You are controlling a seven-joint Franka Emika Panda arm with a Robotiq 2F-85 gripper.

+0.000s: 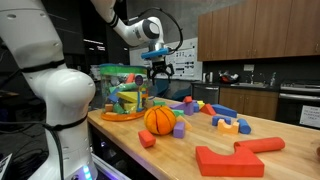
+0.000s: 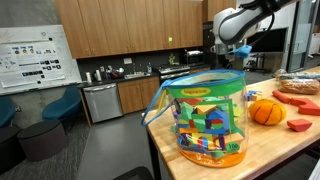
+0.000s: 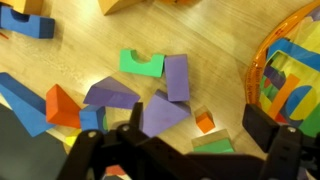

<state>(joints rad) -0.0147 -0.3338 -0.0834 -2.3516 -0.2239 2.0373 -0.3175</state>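
I need to close my gripper on the long sides of the purple bar (image 1: pixel 161 102) (image 3: pixel 177 80) that is lying next to the green arch.
My gripper (image 3: pixel 198 132) is open and empty. It hangs above a cluster of foam blocks on the wooden table (image 3: pixel 80 55). Between the fingers lie a small orange cube (image 3: pixel 204 122) and a green block (image 3: pixel 212 148). A purple wedge (image 3: pixel 163 114) lies just left of them, with a purple bar (image 3: pixel 176 77) and a green arch (image 3: pixel 141 64) farther off. In both exterior views the gripper (image 1: pixel 158 68) (image 2: pixel 241 52) is raised well above the table, beside a clear plastic tub (image 1: pixel 125 95) (image 2: pixel 207 118) full of coloured blocks.
The tub's orange rim (image 3: pixel 262 70) is close on the right in the wrist view. An orange ball (image 1: pixel 160 120) (image 2: pixel 266 111) sits near the table's front. Large red blocks (image 1: pixel 235 158), blue blocks (image 3: pixel 28 22) and a red-orange wedge (image 3: pixel 60 105) are scattered about.
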